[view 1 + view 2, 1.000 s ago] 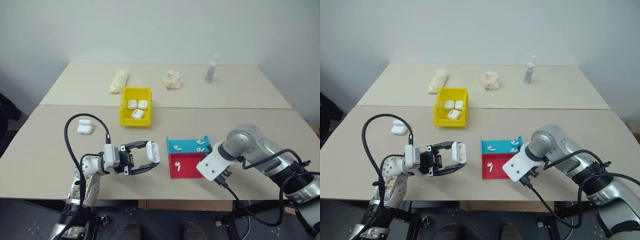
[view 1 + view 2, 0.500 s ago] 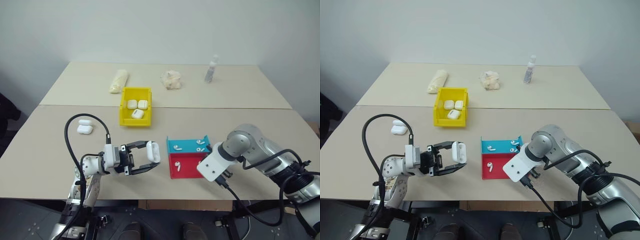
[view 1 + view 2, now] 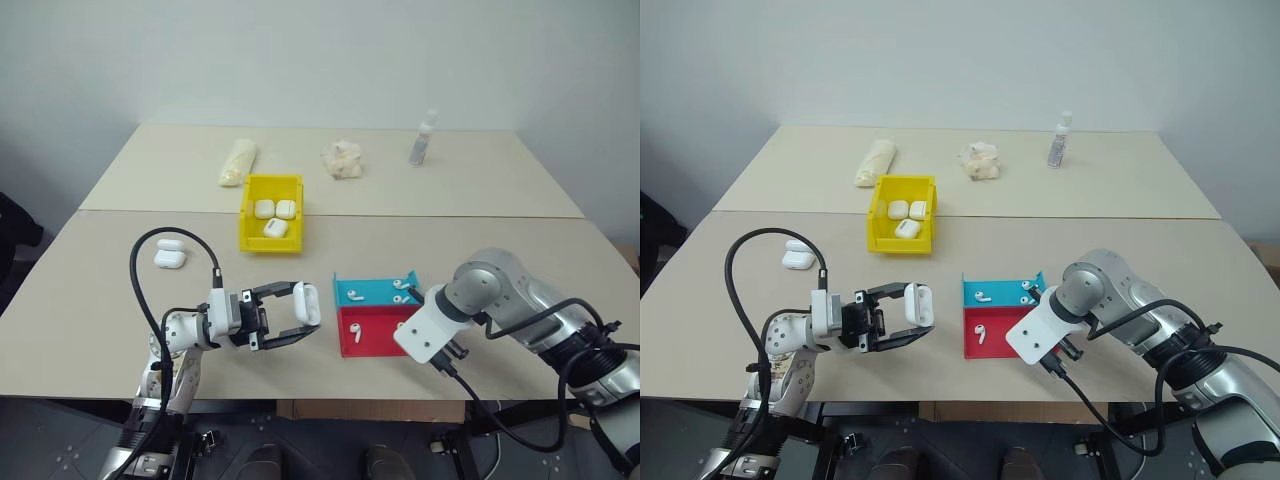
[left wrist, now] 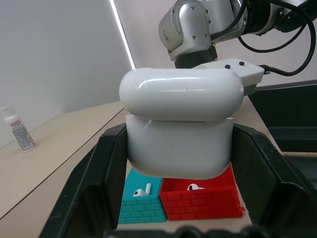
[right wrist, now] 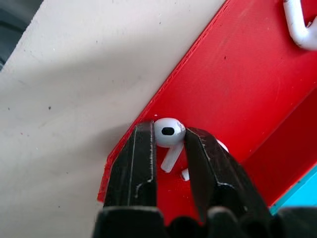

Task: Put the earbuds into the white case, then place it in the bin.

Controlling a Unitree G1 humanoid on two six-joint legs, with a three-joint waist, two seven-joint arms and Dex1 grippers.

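My right gripper releases the earbud next in the white case (image 3: 342,256), which my left gripper holds up above the table.
My left gripper (image 3: 300,312) is shut on the white case (image 3: 307,302), holding it above the table near the front edge; the left wrist view shows the case (image 4: 181,129) pinched between both black fingers, lid open. My right gripper (image 5: 168,135) points down into the red half of the tray (image 3: 378,325) and is shut on an earbud (image 5: 166,132), pinching its head while the stem hangs between the fingers. Another earbud (image 3: 355,330) lies in the red half, and more earbuds (image 3: 400,290) lie in the blue half. The yellow bin (image 3: 268,243) stands farther back, left of the tray.
Three white cases (image 3: 273,213) lie in the yellow bin and spare cases (image 3: 168,257) sit at the table's left. A yellowish roll (image 3: 238,162), a crumpled wad (image 3: 342,160) and a small bottle (image 3: 423,140) stand on the far table. The tray sits near the front edge.
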